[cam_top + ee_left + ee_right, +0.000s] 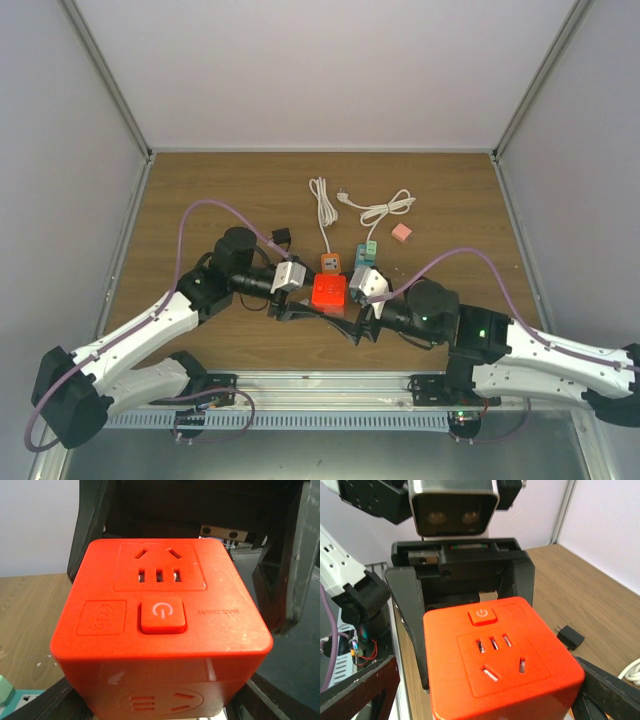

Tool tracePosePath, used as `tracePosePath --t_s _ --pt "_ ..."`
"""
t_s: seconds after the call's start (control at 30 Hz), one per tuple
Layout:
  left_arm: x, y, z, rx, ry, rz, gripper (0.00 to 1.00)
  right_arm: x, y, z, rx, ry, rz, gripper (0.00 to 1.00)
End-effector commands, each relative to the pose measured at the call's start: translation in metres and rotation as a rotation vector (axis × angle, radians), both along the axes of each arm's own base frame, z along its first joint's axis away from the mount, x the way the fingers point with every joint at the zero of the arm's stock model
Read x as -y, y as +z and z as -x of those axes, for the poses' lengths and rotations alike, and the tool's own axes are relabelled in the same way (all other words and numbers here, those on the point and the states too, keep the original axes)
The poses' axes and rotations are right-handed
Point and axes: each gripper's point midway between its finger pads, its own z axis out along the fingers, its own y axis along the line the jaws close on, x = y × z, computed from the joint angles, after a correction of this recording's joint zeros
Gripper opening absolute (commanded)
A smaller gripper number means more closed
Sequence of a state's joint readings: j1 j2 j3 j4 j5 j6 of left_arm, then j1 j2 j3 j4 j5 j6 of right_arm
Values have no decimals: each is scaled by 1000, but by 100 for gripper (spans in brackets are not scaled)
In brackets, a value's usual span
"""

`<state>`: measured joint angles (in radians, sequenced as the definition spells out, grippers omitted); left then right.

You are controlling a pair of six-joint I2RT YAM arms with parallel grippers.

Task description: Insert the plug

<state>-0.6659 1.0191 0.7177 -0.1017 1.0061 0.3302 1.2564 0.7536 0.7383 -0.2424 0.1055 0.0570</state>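
Observation:
The robot's right gripper has the red-orange cube crooked within its open fingers, so it should square up and close on the cube's sides [432,680] before the left gripper opens.
A red-orange cube socket [328,290] with a power button sits between both grippers at the table's middle. It fills the left wrist view [160,625] and the right wrist view [495,655]. My left gripper [306,296] comes from the left and is shut on the cube's sides. My right gripper [352,300] comes from the right, and its open jaws straddle the cube's other end with gaps. Two white cords with plugs [322,200] [385,208] lie behind the cube, untouched.
A black adapter [282,237] lies left of the cords, also in the right wrist view [570,637]. A small orange socket [330,262], a teal one [366,250] and a pink block [401,232] lie just behind the cube. Grey walls enclose the table.

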Motion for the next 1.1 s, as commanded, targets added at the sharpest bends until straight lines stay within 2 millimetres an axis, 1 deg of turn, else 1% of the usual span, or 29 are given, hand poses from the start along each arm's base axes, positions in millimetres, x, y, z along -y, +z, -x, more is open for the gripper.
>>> tracePosePath --t_s 0.0,0.07,0.3,0.47,0.67,0.73,0.87,0.97,1.07 --pt "-2 -1 -3 19 4 3 0 4 28 9 31 40 -66 91" --pt "-2 -2 -2 14 -2 0 0 3 27 10 31 50 -64 90" --pt "-3 2 5 22 -34 14 0 0 24 10 36 53 -50 91" --pt "-4 2 5 26 -35 14 0 -2 24 11 35 64 -46 90" --pt "-4 1 7 20 -47 14 0 -8 15 7 21 61 -16 90" --pt "-4 1 7 23 -50 16 0 -9 13 4 18 51 -10 88" --pt "-3 0 6 20 -47 13 0 -7 19 4 24 57 -32 80" --pt "-2 -1 5 17 -47 10 0 -7 17 3 21 56 -23 76" --pt "-2 -1 5 16 -46 10 0 -10 13 1 16 51 -7 75"
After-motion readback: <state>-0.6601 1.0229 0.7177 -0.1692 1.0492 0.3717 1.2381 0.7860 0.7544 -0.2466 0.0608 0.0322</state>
